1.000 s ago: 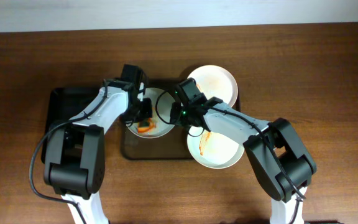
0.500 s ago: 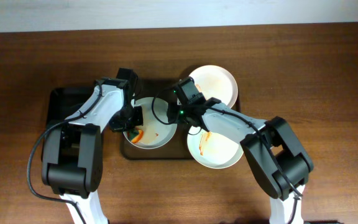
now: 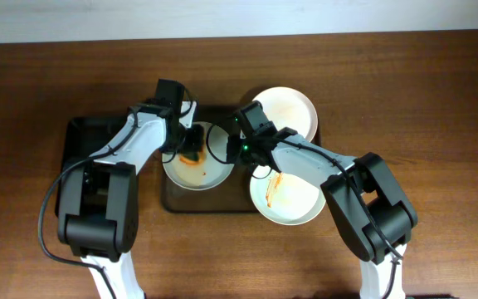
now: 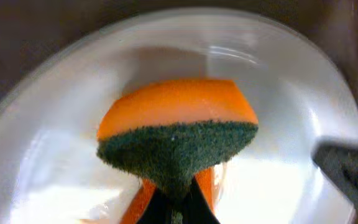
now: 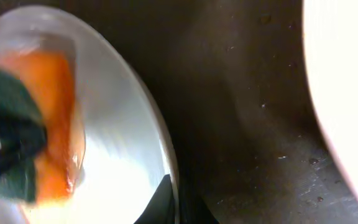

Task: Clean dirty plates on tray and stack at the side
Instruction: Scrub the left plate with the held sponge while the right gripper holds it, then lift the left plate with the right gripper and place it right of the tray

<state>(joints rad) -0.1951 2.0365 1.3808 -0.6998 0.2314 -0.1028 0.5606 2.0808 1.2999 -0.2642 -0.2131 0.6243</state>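
Note:
The robot's right gripper needs to set the white plate, still at the brownish tray, down on the wooden table (image 3: 370,148) next to the brownish tray, past the other plates.
A white plate (image 3: 206,170) smeared with orange sauce lies at the left of the brownish tray (image 3: 173,202). My left gripper (image 3: 188,143) is shut on an orange sponge with a green scouring face (image 4: 178,134) and presses it onto that plate (image 4: 284,99). My right gripper (image 3: 241,151) is shut on the plate's right rim (image 5: 169,186); the sponge also shows in the right wrist view (image 5: 48,124). A second plate (image 3: 293,112) lies at the tray's back right. A third plate (image 3: 297,203) with an orange-red streak lies at the front right.
A smaller black tray (image 3: 80,141) lies left of the brownish tray, under my left arm. The dark, speckled tray floor (image 5: 247,124) shows between the plates, and another plate's edge (image 5: 347,74) is at the right. Brown wooden table all round.
My left gripper has swept the sponge from the plate's front left toward its far side. The plate shifted slightly back. My right gripper has stayed on the rim.

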